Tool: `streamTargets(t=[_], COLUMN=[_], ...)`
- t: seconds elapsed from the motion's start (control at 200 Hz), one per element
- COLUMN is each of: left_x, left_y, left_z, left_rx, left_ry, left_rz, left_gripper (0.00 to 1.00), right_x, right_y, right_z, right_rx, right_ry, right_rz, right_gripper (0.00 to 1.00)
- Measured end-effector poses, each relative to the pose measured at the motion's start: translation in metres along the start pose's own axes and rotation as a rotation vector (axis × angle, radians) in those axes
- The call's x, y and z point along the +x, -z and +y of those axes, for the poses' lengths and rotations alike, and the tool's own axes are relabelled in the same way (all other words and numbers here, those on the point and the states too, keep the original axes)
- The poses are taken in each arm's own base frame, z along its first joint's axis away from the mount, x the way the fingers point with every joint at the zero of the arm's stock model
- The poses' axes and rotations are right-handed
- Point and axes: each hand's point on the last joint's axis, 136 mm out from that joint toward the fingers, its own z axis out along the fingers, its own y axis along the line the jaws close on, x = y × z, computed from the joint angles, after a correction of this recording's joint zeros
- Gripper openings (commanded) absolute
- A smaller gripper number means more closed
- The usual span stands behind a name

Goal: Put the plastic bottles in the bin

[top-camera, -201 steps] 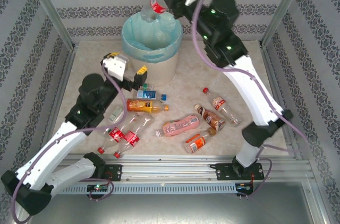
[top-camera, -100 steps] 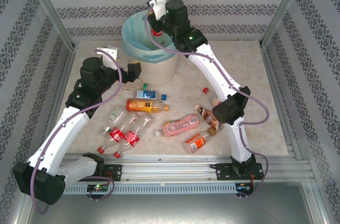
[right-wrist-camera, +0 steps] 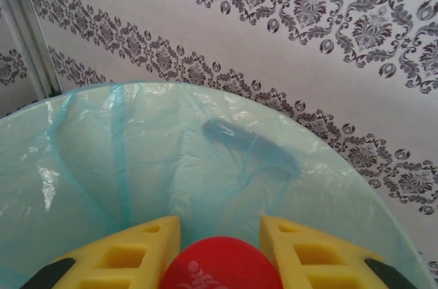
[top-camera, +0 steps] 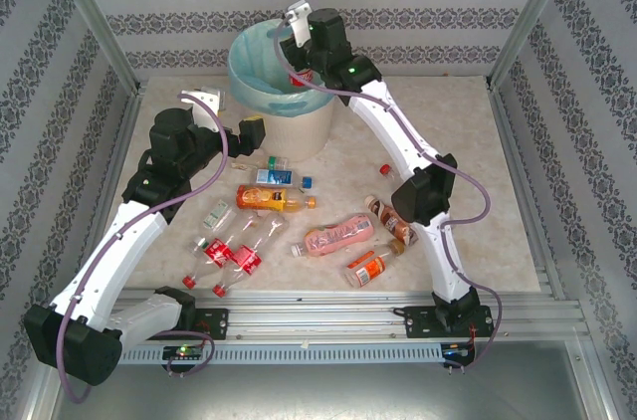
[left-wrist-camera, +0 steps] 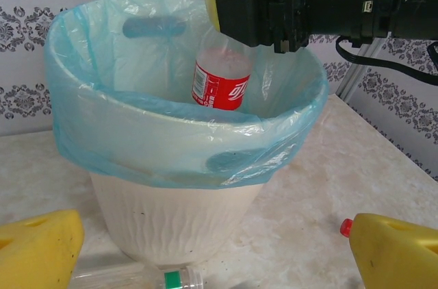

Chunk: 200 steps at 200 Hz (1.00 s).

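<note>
Next, my right gripper lets go of the clear bottle inside the bin, where it will lie against the near side of the light blue bag point(top-camera: 306, 83).
The cream-white bin point(top-camera: 304, 136) with its light blue bag stands at the back of the table. My right gripper point(top-camera: 297, 54) reaches down into it, shut on a clear bottle with a red label point(left-wrist-camera: 220, 83). That bottle point(right-wrist-camera: 220, 265) sits between the yellow fingers point(right-wrist-camera: 130, 255), with the blue liner point(right-wrist-camera: 205, 159) behind it. My left gripper point(top-camera: 253, 131) hangs open beside the bin's wall point(left-wrist-camera: 171, 227), holding nothing. Several bottles lie on the table: an orange one point(top-camera: 271, 199), a pink one point(top-camera: 338, 237), a brown one point(top-camera: 391, 220) and red-labelled clear ones point(top-camera: 227, 256).
A clear bottle with a green band point(left-wrist-camera: 137, 277) lies at the bin's foot, below my left gripper. A red cap point(top-camera: 384, 170) and a blue cap point(top-camera: 308, 182) are on bottles lying on the beige tabletop. Patterned walls and metal posts enclose the table.
My right gripper has come down from above the bin's rim and carried the red-labelled bottle inside the bag. My left arm shifted and came down a little a second ago and has since held still.
</note>
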Motion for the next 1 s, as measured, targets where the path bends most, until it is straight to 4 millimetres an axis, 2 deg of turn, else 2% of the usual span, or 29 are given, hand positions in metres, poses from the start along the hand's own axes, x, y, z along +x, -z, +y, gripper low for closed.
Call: streamTargets(t=[0.18,0.435,0.649,0.899,0.999], left_x=[0.001,0.003,0.006,0.006,0.007], left_y=[0.000,-0.001,-0.004,-0.004,-0.004], left_z=[-0.001,-0.001,0.000,0.001,0.003], left_rx=[0.004,0.007,0.005,0.001,-0.008], left_ry=[0.000,0.001,0.005,0.004,0.004], left_rz=[0.002,0.007,0.017,0.017,0.017], left_gripper=[1.00,1.00,1.00,1.00,1.00], right_x=[0.001,0.001,-0.005,-0.023,-0.022], right_y=[-0.005,-0.011,-0.001,0.013,0.014], right_z=[-0.006,-0.009,-0.004,-0.001,0.004], right_rx=[-0.005,0.030,0.065,0.130,0.142], right_ry=[-0.030,-0.025,0.033,0.158,0.199], right_rz=[-0.007,-0.015,0.005,-0.016,-0.007], right_gripper=[0.09,0.02,0.00,0.00,0.00])
